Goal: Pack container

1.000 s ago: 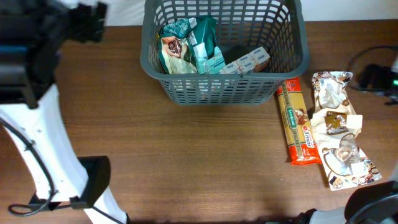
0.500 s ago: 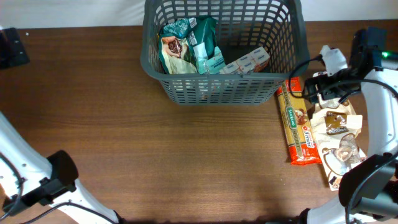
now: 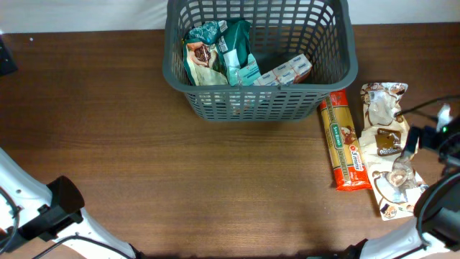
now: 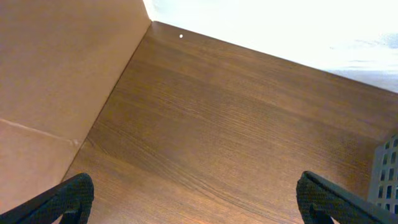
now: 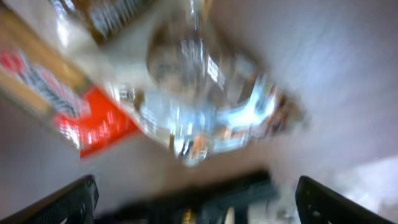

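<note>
The robot's right gripper should next move to the clear middle (image 3: 386, 115) of the upper rice bag, past the lower bag, and close there.
The dark grey slotted container (image 3: 338, 75) stands at the back middle of the table and holds teal packets (image 3: 230, 50) and small boxes (image 3: 287, 70). To its right lie a long spaghetti packet (image 3: 343, 144) and two white-and-brown bags, the upper one holding rice. My right gripper (image 5: 196, 202) is open and empty above the lower white-and-brown bag (image 5: 205, 99) and the red end of the spaghetti packet (image 5: 93, 127); the view is blurred. My left gripper (image 4: 199, 199) is open and empty over bare table at the far left; a corner of the container (image 4: 387, 177) shows at the right edge.
A brown board wall (image 4: 56, 68) borders the table's left side. The left arm's white links and black base (image 3: 50, 208) sit at the front left. The right arm (image 3: 431, 137) reaches in from the right edge.
The right arm has pulled back from beside the container toward the right edge, over the white-and-brown bags. The left arm has moved a long way toward the left edge.
</note>
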### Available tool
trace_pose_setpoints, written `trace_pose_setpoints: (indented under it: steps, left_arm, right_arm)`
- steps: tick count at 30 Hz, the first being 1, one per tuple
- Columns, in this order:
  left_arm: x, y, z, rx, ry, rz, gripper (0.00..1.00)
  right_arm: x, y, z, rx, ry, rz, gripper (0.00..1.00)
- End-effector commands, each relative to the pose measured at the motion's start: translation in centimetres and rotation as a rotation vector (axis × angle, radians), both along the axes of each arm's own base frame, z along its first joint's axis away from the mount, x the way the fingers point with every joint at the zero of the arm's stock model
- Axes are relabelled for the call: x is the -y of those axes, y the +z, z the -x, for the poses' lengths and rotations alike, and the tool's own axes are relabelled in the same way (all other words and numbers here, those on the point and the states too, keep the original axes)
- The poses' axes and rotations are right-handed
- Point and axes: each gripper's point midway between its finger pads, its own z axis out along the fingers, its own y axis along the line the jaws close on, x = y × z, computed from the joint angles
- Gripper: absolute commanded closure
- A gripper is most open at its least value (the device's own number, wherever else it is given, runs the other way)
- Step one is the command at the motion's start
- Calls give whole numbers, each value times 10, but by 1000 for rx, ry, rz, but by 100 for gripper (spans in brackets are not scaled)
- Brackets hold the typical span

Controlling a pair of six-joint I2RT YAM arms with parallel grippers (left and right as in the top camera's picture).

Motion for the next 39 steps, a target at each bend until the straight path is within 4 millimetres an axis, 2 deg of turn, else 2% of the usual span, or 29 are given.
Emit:
trace_pose_setpoints:
  steps: [1,5,10,12,17,22,26,29,36,39]
  left_arm:
    - [-4,-15,-10,-18,-2,37,1]
    - [-8,-25,-15,-39,0,49,1]
    - [-13,-41,-23,-68,0,68,1]
    - [-16,-41,-27,-62,-2,61,1]
    - [-19,-36,-32,-39,-16,30,1]
    - [-19,-35,-33,-35,-16,28,1]
    - [-19,-36,-32,-39,-13,35,1]
    - [-19,-36,-32,-34,1,48,1]
    - [-19,-37,-32,-36,0,49,1]
    - [-18,-38,-32,-39,-1,50,1]
  right_arm:
    - [-6,-9,13,-70,-80,-82,1]
    - [-9,-15,18,-93,-61,-113,1]
    - [1,-38,8,-17,52,-99,1]
    - [11,-56,-6,55,103,-55,1]
    - [32,-77,-35,188,176,36,1]
    - [49,-84,-64,317,288,102,1]
    - [57,-82,-88,420,327,135,1]
    - [46,-77,-111,532,356,99,1]
    - [-1,-64,-163,712,529,27,1]
    - [-20,-65,-174,719,664,31,1]
